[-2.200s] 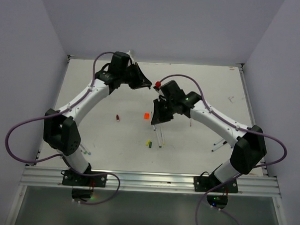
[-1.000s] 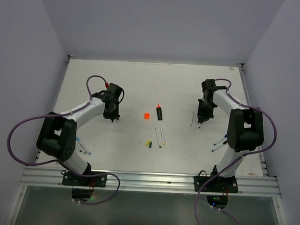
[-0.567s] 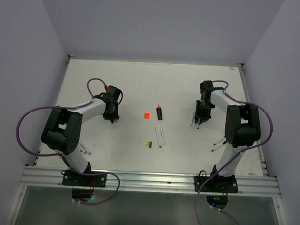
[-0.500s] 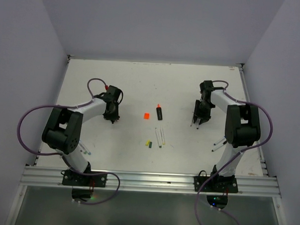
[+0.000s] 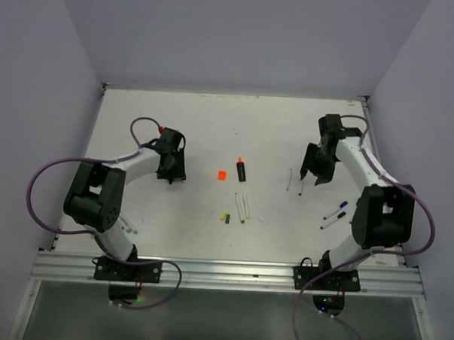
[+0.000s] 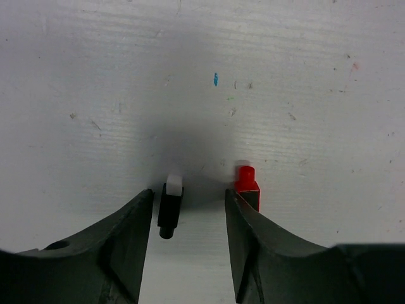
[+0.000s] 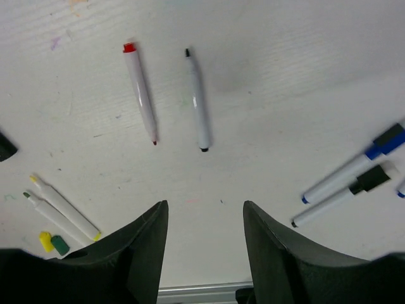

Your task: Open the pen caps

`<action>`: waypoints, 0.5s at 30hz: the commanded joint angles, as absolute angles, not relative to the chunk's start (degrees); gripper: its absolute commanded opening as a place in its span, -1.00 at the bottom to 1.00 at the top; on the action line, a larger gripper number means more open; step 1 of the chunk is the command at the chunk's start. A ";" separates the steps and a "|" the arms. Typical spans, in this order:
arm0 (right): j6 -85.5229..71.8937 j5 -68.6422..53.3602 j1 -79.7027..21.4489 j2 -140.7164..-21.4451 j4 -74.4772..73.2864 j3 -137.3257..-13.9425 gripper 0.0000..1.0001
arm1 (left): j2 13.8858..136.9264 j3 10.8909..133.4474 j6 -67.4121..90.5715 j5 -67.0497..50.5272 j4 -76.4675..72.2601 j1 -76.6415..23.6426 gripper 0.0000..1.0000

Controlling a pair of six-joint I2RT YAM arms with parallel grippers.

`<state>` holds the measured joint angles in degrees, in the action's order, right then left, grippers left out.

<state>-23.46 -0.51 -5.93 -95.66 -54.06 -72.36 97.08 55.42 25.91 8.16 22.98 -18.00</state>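
Observation:
I will next move my right gripper to the blue cap (image 5: 342,205) (image 7: 386,139) of the blue-capped pen that lies beside the black-capped pen and close it there.
In the left wrist view my left gripper (image 6: 188,196) stands open just above the table. A short black cap (image 6: 171,206) with a white end lies free between its fingers, near the left one. A red cap (image 6: 246,185) lies at the tip of the right finger. My right gripper (image 7: 204,209) is open and empty, hovering above a red-tipped pen (image 7: 140,92) and a black-tipped pen (image 7: 198,101), both uncapped. From above, the left gripper (image 5: 172,172) is at mid-left and the right gripper (image 5: 315,172) at mid-right, beside the two pens (image 5: 294,182).
A black marker (image 5: 241,171) and an orange cap (image 5: 221,174) lie mid-table. Nearer are two uncapped pens (image 5: 243,208) with a yellow cap (image 7: 45,240) and a green cap (image 7: 61,244). A blue-capped pen (image 7: 354,168) and a black-capped pen (image 7: 345,195) lie at the right.
Both grippers have opened. The left one let go of the black cap beside the red cap. The right one released the black-tipped pen next to the red-tipped one and drew back to the right.

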 commanded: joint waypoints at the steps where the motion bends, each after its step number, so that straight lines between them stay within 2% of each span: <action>1: -26.62 2.64 -0.80 -88.08 -61.43 -72.17 0.09 | 97.21 54.23 26.98 7.21 20.39 -17.40 0.07; 7: -27.16 4.65 8.51 -86.39 -61.97 -66.89 0.07 | 93.52 53.35 27.16 7.29 20.30 -17.23 0.24; 15: -25.05 5.62 15.81 -89.73 -58.01 -64.60 -0.05 | 92.02 54.58 28.04 5.10 20.57 -17.14 0.28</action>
<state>-25.71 3.75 14.50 -88.90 -59.29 -64.53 94.48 54.04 26.63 6.33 21.80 -17.67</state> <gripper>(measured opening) 0.480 0.637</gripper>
